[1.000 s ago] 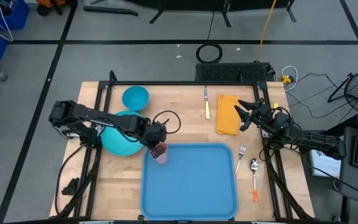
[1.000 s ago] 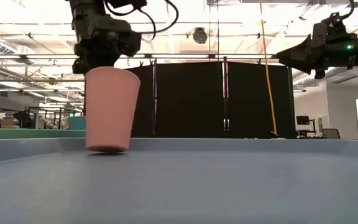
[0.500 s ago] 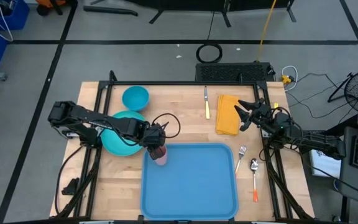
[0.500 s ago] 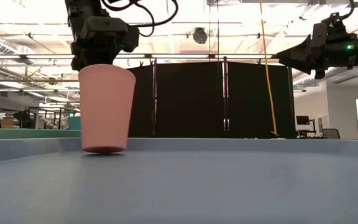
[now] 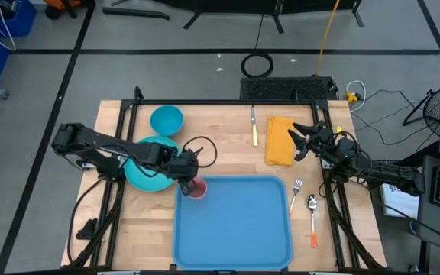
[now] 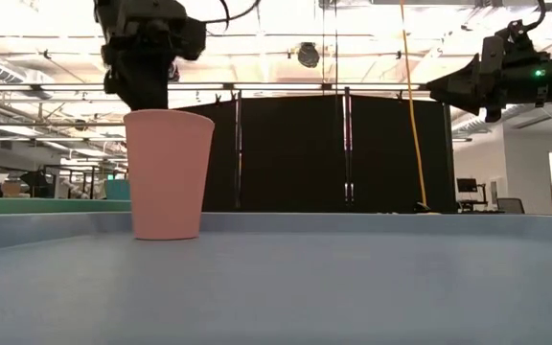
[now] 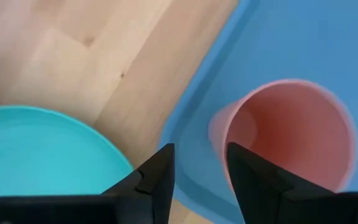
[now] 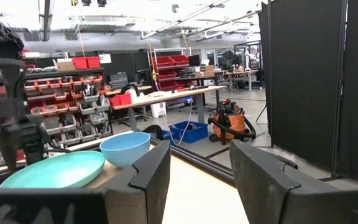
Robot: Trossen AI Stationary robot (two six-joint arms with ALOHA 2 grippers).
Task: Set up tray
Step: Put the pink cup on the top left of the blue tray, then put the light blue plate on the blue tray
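Observation:
The teal plate's rim (image 5: 172, 182) (image 7: 127, 164) has a side facing the blue tray's corner. My left gripper goes there next and closes on it.
The pink cup (image 5: 197, 189) stands upright on its base in the far left corner of the blue tray (image 5: 239, 229); the low view shows the same pink cup (image 6: 168, 174). My left gripper (image 7: 199, 180) is open just above the cup's rim, one finger outside the wall and one over the hollow, and no touch shows. The left gripper (image 6: 145, 57) also shows above the cup in the low view. My right gripper (image 5: 300, 142) waits open above the yellow napkin (image 5: 279, 142) at the far right.
A teal plate (image 5: 145, 172) lies left of the tray, under my left arm, with a small blue bowl (image 5: 166, 120) beyond it. A knife (image 5: 254, 127) lies left of the napkin. A fork (image 5: 297, 191) and a spoon (image 5: 312, 215) lie right of the tray.
My left gripper has opened and let go of the pink cup, then risen a little and drawn back toward the table's left edge. The cup, held slightly tilted with its base just off the tray a second ago, now stands upright on the tray.

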